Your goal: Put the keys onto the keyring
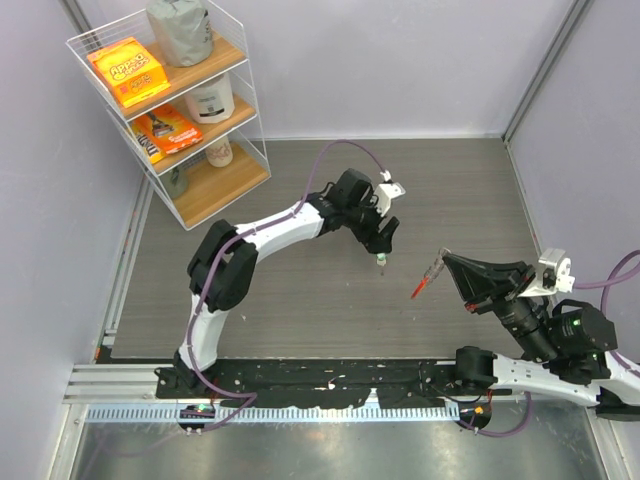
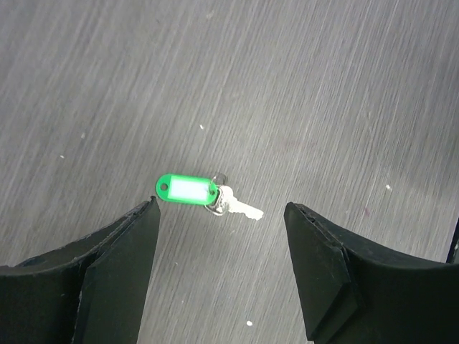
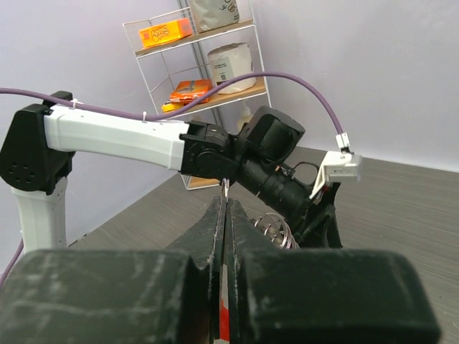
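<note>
The green plastic tag [image 1: 381, 258] [image 2: 199, 190] attached to the small metal key lying on the grey table will be gripped by my left gripper.
A small metal key with a green plastic tag on a ring [image 2: 188, 189] lies flat on the grey table, also seen as a green speck [image 1: 382, 263] under my left arm. My left gripper [image 2: 221, 206] hovers just above it, open, its fingers wide apart on either side and touching nothing. My right gripper [image 3: 227, 202] is raised off the table to the right and shut on the keyring [image 1: 422, 288]. The keyring's red tag shows between the jaws [image 3: 224, 315]. The keyring's silvery rings [image 3: 276, 228] hang beside the fingertips. Left gripper [image 1: 385, 240] and right gripper [image 1: 445, 258] stand a short way apart.
A white wire shelf rack [image 1: 190, 150] stands at the back left, holding orange boxes [image 1: 128, 70], a grey bag and white jars. Purple cables run along both arms. Grey walls close the back and sides.
</note>
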Robot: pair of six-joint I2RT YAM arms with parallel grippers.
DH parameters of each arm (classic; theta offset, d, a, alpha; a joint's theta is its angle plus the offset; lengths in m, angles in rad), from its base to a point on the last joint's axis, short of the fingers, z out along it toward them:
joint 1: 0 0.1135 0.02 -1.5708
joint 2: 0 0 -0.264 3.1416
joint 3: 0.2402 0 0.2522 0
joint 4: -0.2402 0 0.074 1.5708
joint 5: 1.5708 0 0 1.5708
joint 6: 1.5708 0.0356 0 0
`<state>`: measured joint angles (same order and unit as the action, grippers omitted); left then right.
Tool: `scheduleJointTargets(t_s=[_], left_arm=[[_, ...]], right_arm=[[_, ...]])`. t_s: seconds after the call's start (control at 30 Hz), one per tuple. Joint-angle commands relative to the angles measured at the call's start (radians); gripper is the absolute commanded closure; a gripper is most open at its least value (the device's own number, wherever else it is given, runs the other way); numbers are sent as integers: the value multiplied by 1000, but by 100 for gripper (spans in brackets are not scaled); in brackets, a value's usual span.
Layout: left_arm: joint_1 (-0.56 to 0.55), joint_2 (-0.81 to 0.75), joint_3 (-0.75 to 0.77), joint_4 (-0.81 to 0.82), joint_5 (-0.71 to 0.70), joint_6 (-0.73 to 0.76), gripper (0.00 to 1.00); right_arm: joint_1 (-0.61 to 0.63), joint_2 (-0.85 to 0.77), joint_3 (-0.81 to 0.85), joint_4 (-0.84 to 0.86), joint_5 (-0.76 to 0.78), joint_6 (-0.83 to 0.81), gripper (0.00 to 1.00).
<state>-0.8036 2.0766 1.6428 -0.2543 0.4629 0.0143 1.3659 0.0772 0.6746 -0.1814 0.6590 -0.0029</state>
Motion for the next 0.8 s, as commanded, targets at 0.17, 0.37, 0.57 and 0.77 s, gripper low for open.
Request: scheduleJointTargets(t_s=[0.17,0.37,0.57,0.77], left_arm=[[-5,86,164,-279,120,222,20],[-5,138,239,-313,161,233,18],[-5,209,339,-352,190,233,18],[-5,263,407,-388,218,237,18]], right_arm=[[-1,30,62,7,-32,23,95],[1,61,60,11,-47,37,94],[-1,53,56,3,-53,47,95],[-1,41,54,-10,-53,58,95]])
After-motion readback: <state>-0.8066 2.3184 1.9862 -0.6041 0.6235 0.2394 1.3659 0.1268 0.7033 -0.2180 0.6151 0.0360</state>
